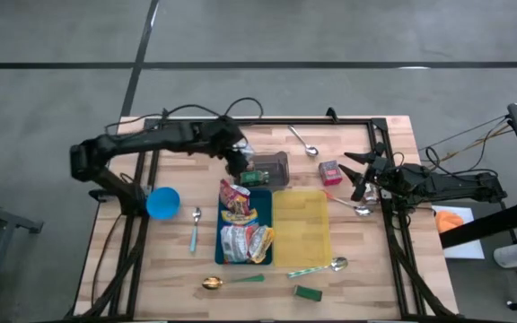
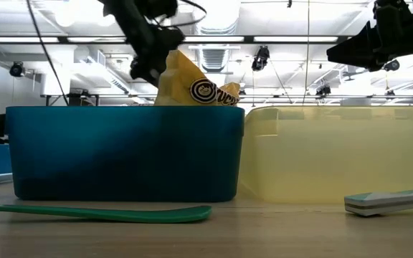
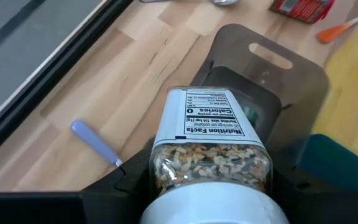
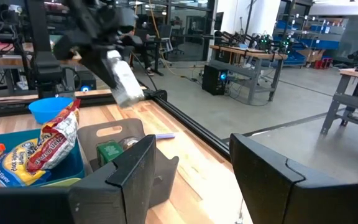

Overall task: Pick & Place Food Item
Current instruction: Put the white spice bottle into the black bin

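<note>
The glass jar, tilted above the bin now, will go down in the dark grey bin (image 1: 256, 165) (image 3: 211, 127) beside the green spice bottle, where I need to set it with my left gripper.
A glass jar (image 3: 211, 146) of dried flakes, with a white label and a white cap (image 3: 213, 208), hangs over the dark grey bin (image 1: 275, 169) at mid table, with my left gripper (image 1: 238, 161) shut on it. The right wrist view shows the jar (image 4: 124, 78) tilted, clear above the bin. A green spice bottle lies inside that bin. Snack bags (image 1: 240, 220) fill the blue bin (image 1: 263, 199) beside the yellow bin (image 1: 302, 226). My right gripper (image 1: 355, 175) waits open at the table's right side, level, touching nothing. My left gripper pinches the jar between its two fingers (image 3: 124, 182), on the glass body right next to the white cap (image 3: 166, 174). The fingers slant downward from the table's left side. The jar points away from the wrist, base lowest, lifted clear above the dark bin.
A blue bowl (image 1: 162, 202) sits at the left, a red packet (image 1: 329, 170) and spoons (image 1: 305, 144) at the far right. More spoons and a small green pack (image 1: 308, 292) lie along the near edge. A blue-handled utensil (image 3: 95, 142) lies beside the dark bin.
</note>
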